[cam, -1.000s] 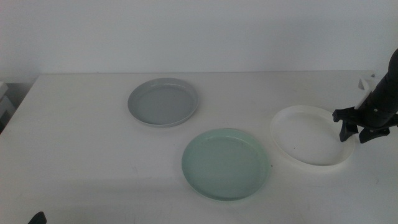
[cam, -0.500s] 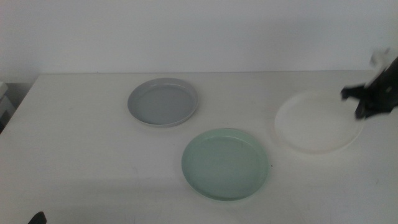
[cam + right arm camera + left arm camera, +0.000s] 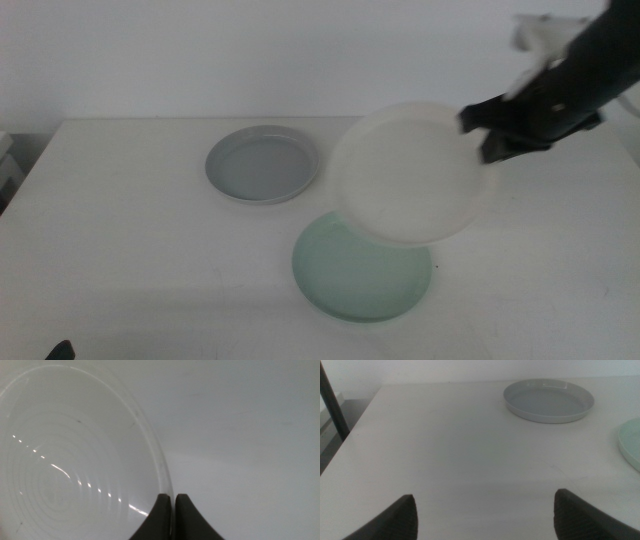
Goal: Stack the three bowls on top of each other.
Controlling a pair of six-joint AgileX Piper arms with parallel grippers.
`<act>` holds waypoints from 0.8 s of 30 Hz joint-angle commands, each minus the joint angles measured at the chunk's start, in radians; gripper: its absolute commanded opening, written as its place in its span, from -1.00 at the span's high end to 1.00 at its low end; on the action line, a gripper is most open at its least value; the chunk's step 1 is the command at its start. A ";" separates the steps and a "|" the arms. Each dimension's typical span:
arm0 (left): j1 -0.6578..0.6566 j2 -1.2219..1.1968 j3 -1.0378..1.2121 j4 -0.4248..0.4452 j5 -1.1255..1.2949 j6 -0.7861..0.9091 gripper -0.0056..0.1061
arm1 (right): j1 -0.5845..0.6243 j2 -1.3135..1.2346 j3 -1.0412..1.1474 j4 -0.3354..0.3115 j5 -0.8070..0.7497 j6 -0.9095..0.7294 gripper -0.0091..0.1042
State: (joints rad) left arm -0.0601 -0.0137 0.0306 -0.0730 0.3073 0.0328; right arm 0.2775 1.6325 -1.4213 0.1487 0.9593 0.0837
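The white bowl in my right gripper, now tilted above the mint green bowl's far edge, will be set down on top of the mint green bowl (image 3: 359,260), where I will let it go nested inside that bowl's rim.
My right gripper (image 3: 487,133) is shut on the rim of the white bowl (image 3: 410,173) and holds it in the air, tilted, above the far edge of the mint green bowl (image 3: 362,270). In the right wrist view the white bowl (image 3: 70,455) fills the left half of the frame, its rim pinched between the jaws of that gripper (image 3: 174,502). The grey bowl (image 3: 262,163) rests on the table at the back left and shows in the left wrist view (image 3: 548,400) too. My left gripper (image 3: 485,510) stands open near the table's front left, nothing between its jaws.
The white table (image 3: 130,250) ends at a pale wall behind. A dark upright bar (image 3: 331,402) stands past the table's left edge. The mint bowl's rim (image 3: 631,442) peeks in at the side of the left wrist view.
The right gripper has lifted the white bowl off the table at the right and carried it leftward, up over the mint green bowl. The left arm has not moved.
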 commanded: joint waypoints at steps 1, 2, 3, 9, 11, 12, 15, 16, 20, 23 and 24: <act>0.001 -0.013 -0.004 -0.008 -0.071 -0.009 -0.98 | 0.051 -0.030 -0.023 0.010 -0.035 0.027 0.86; 0.001 -0.013 -0.004 -0.008 -0.071 -0.009 -0.98 | 0.071 -0.021 -0.022 0.012 -0.039 0.036 0.86; 0.001 -0.013 -0.004 -0.008 -0.071 -0.009 -0.98 | 0.088 -0.010 -0.022 0.012 -0.041 0.038 0.86; 0.001 -0.013 -0.004 -0.008 -0.071 -0.009 -0.98 | 0.140 0.079 -0.022 0.024 -0.047 0.043 0.86; 0.001 -0.013 -0.004 -0.008 -0.071 -0.009 -0.98 | 0.146 0.109 -0.022 0.023 -0.057 0.043 0.86; 0.001 -0.013 -0.004 -0.008 -0.071 -0.009 -0.98 | 0.146 0.126 -0.022 0.025 -0.065 0.043 0.86; 0.001 -0.013 -0.004 -0.008 -0.071 -0.009 -0.98 | 0.146 0.174 -0.022 0.025 -0.072 0.043 0.86; 0.001 -0.013 -0.004 -0.008 -0.071 -0.009 -0.98 | 0.146 0.185 -0.022 0.025 -0.074 0.043 0.86; 0.001 -0.013 -0.004 -0.008 -0.071 -0.009 -0.98 | 0.146 0.230 -0.022 0.020 -0.094 0.033 0.86; 0.001 -0.013 -0.004 -0.008 -0.071 -0.009 -0.98 | 0.146 0.248 -0.022 0.018 -0.116 0.031 0.86; 0.001 -0.013 -0.004 -0.008 -0.071 -0.009 -0.98 | 0.146 0.254 -0.022 0.017 -0.118 0.031 0.86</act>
State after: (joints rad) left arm -0.0601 -0.0137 0.0306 -0.0730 0.3073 0.0328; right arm 0.4213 1.9320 -1.4213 0.1643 0.8755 0.1220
